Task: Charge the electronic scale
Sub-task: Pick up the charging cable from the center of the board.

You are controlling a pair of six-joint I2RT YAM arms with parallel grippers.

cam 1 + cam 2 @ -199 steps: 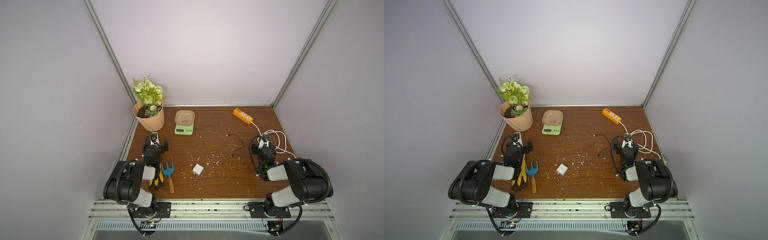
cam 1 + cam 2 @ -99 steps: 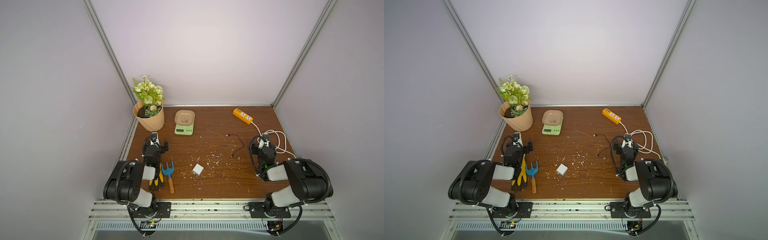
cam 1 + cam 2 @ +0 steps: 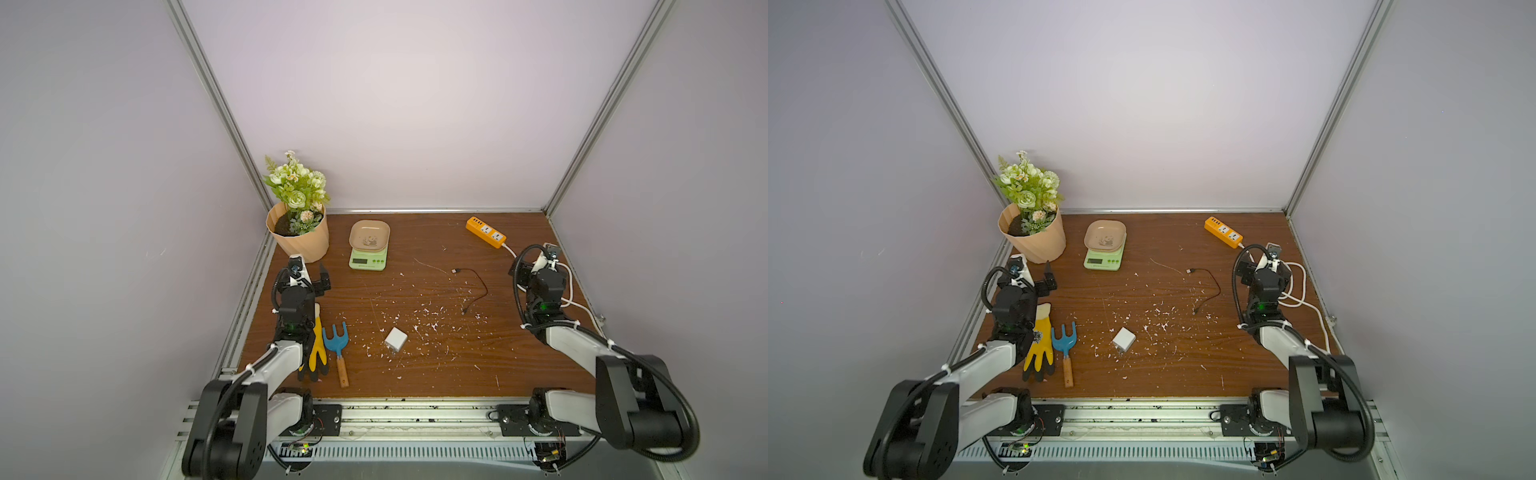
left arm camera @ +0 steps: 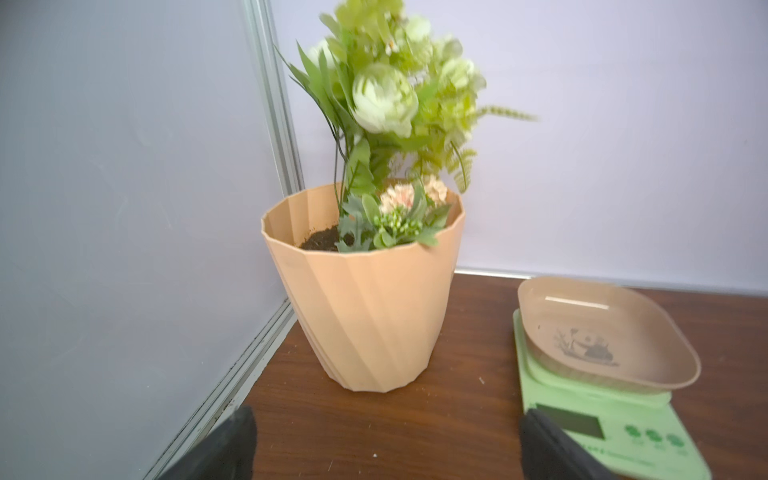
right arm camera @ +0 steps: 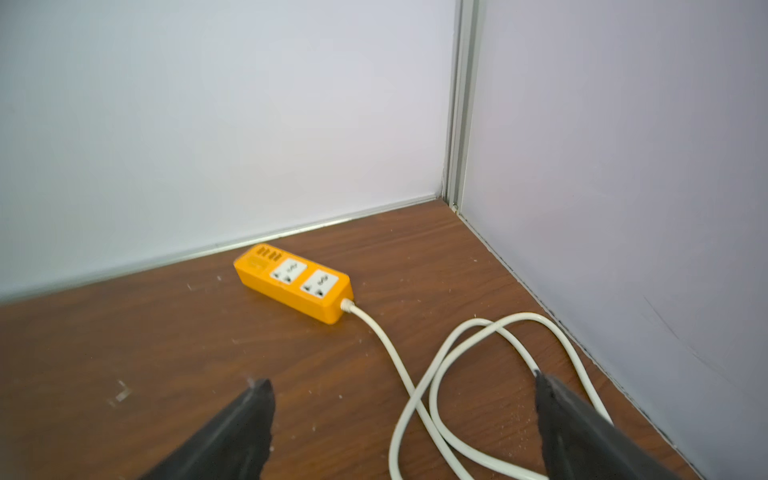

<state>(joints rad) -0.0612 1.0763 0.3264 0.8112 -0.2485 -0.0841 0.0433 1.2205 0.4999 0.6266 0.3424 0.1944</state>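
Next, my right gripper closes on the black cable (image 3: 470, 269) behind its silver USB plug, at the end of the cable nearer the orange power strip.
The electronic scale (image 3: 369, 258) (image 3: 1104, 258) is pale green with a beige panda-print tray (image 3: 369, 236). It stands at the back of the wooden table, right of the flower pot. A loose black cable (image 3: 473, 283) lies mid-table, and a white charger cube (image 3: 395, 340) sits nearer the front. An orange power strip (image 3: 485, 232) (image 5: 293, 286) lies at the back right. My left gripper (image 3: 309, 273) (image 4: 390, 419) is open and empty, in front of the pot, with the scale (image 4: 590, 415) beside one finger. My right gripper (image 3: 540, 258) (image 5: 402, 380) is open and empty, above the strip's white cord (image 5: 419, 374).
A peach flower pot (image 3: 300, 237) stands in the back left corner. A yellow-black glove (image 3: 318, 350) and a blue hand rake (image 3: 337, 345) lie beside my left arm. White scraps (image 3: 424, 311) litter the table. Walls close in the left, back and right.
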